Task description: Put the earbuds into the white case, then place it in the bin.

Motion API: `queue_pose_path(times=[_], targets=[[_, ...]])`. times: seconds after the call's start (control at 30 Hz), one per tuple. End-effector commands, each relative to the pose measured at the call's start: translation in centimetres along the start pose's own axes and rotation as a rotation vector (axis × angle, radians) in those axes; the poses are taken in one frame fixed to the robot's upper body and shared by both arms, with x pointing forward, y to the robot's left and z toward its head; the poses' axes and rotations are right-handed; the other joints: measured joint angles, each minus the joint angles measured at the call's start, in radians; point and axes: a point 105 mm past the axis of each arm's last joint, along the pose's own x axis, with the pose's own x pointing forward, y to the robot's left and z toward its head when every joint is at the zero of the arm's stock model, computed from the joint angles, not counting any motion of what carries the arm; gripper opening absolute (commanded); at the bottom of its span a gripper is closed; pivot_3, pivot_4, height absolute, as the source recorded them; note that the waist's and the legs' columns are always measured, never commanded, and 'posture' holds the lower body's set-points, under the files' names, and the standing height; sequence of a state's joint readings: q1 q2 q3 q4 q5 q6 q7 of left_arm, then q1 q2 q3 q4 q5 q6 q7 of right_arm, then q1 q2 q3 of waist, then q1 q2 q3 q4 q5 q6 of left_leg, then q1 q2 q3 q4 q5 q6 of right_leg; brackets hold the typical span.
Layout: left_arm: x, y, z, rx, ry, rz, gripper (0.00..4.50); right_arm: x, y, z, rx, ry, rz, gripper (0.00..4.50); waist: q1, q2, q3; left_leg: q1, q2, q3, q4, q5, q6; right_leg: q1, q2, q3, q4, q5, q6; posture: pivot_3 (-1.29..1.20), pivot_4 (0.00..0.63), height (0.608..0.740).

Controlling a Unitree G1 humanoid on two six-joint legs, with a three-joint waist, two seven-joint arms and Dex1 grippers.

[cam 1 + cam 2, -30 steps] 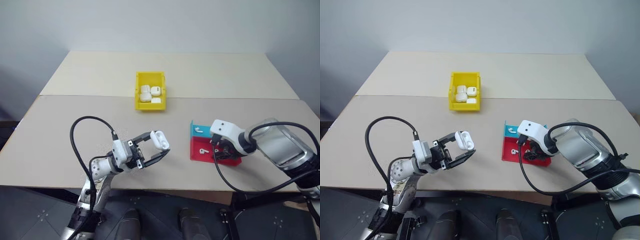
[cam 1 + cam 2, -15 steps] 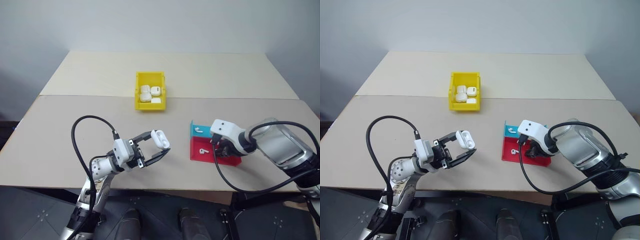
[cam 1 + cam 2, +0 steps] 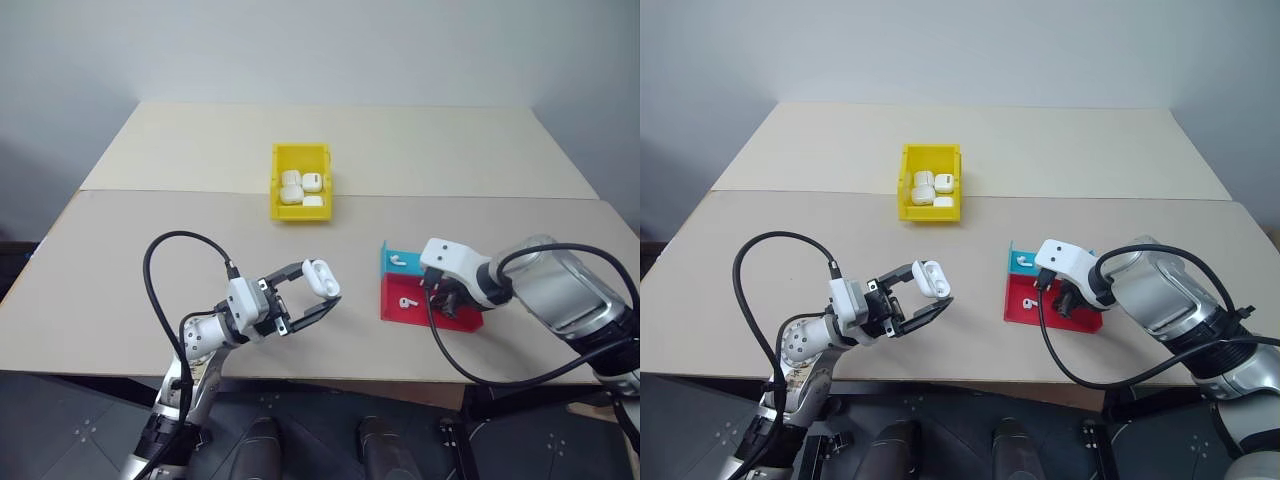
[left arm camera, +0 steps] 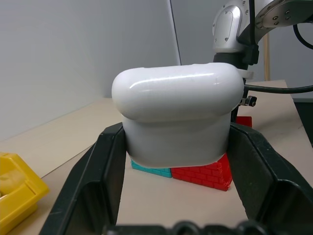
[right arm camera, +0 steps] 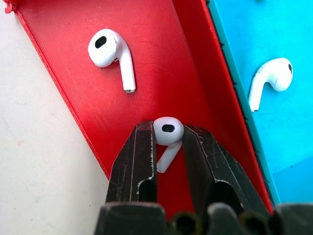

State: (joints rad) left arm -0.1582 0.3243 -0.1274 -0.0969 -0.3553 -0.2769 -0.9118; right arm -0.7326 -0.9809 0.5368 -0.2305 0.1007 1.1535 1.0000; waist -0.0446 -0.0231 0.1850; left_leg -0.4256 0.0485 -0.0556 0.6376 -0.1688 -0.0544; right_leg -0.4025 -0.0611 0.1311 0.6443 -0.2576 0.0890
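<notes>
I'll release the earbud from my right gripper in the white case (image 3: 368,257), above the table just beside the blue tray.
My left gripper (image 3: 318,290) is shut on the white case (image 3: 320,278), holding it up above the table's near side; the case's rounded body (image 4: 178,117) sits between the black fingers. My right gripper (image 3: 443,297) points down into the red tray (image 3: 420,312). Its fingertips are shut on one earbud (image 5: 168,128), whose stem hangs between them. A second earbud (image 5: 110,51) lies loose on the red tray (image 5: 156,73). A third earbud (image 5: 271,81) lies on the blue tray (image 5: 244,39). The yellow bin (image 3: 300,149) stands further back at the table's middle.
Several white cases (image 3: 300,187) lie inside the yellow bin. The blue tray (image 3: 400,258) adjoins the red one on its far side. A black cable (image 3: 160,290) loops over the table by my left arm.
The right gripper's fingers have drawn closer together over the red tray. Both arms have kept their place, and the case stays held in the left gripper.
</notes>
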Motion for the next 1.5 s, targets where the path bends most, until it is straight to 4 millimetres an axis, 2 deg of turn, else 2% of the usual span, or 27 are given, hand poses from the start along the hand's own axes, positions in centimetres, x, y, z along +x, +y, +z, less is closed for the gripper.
queue_pose_path(times=[0.03,0.13,0.23,0.4,0.53,0.67,0.77,1.0,1.5], targets=[[0.9,0.3,1.7,0.012,-0.067,-0.005,2.79,-1.9,0.0,0.7,-0.014,-0.060,-0.024,0.65,0.000,0.000,0.000,0.000,0.000,0.000,0.000,0.000,0.000,0.000,0.000,0.000,0.000,0.000,0.000,0.00,0.150,0.740],[1.6,0.4,2.7,-0.010,-0.112,-0.007,2.79,-4.5,0.2,1.9,-0.041,-0.164,-0.031,0.65,0.003,0.000,0.000,-0.003,0.000,0.000,-0.001,0.000,0.000,-0.003,0.000,0.000,0.000,0.000,0.000,0.00,0.150,0.740],[3.1,0.4,4.9,-0.045,-0.199,-0.026,2.79,-9.5,0.9,4.3,-0.138,-0.422,-0.036,0.65,0.006,0.000,0.001,-0.005,0.000,-0.001,-0.001,0.000,0.000,-0.003,0.000,0.000,-0.002,0.000,0.001,0.00,0.150,0.740],[4.8,-0.4,7.7,-0.097,-0.276,-0.146,2.79,-15.8,2.0,6.8,-0.252,-0.894,-0.038,0.65,0.003,-0.002,0.001,-0.004,0.000,-0.003,-0.002,0.000,0.000,0.000,0.000,-0.003,-0.003,0.001,0.002,0.00,0.150,0.740],[4.5,-1.4,9.2,-0.169,-0.289,-0.281,2.79,-18.4,3.1,8.4,-0.311,-1.188,0.023,0.65,-0.008,-0.002,0.001,-0.002,0.000,-0.002,-0.002,0.000,0.000,0.000,0.001,-0.002,-0.002,0.001,0.002,0.00,0.150,0.740],[3.8,-2.0,9.6,-0.188,-0.257,-0.380,2.79,-20.2,4.7,10.1,-0.381,-1.477,0.125,0.65,-0.018,-0.002,0.001,0.000,0.000,-0.002,-0.003,0.001,0.001,0.001,0.001,-0.001,-0.001,0.001,0.001,0.00,0.150,0.740],[3.6,-2.1,9.7,-0.187,-0.240,-0.391,2.79,-20.3,5.9,10.6,-0.427,-1.588,0.201,0.65,-0.020,-0.001,0.001,0.000,0.000,-0.002,-0.003,0.001,0.001,0.001,0.001,-0.001,-0.002,0.001,0.001,0.00,0.150,0.740],[3.3,-2.3,9.9,-0.175,-0.202,-0.383,2.79,-16.8,8.0,11.5,-0.447,-1.573,0.318,0.65,-0.019,-0.001,0.001,0.000,0.000,-0.003,-0.005,0.001,0.001,0.000,0.001,-0.002,-0.002,0.000,0.000,0.00,0.150,0.740],[3.4,-2.4,10.0,-0.180,-0.192,-0.369,2.79,-14.8,8.6,11.3,-0.473,-1.540,0.313,0.65,-0.018,-0.001,0.001,0.000,0.001,-0.002,-0.005,0.001,0.001,0.000,0.001,-0.002,-0.002,0.000,0.000,0.00,0.150,0.740]])
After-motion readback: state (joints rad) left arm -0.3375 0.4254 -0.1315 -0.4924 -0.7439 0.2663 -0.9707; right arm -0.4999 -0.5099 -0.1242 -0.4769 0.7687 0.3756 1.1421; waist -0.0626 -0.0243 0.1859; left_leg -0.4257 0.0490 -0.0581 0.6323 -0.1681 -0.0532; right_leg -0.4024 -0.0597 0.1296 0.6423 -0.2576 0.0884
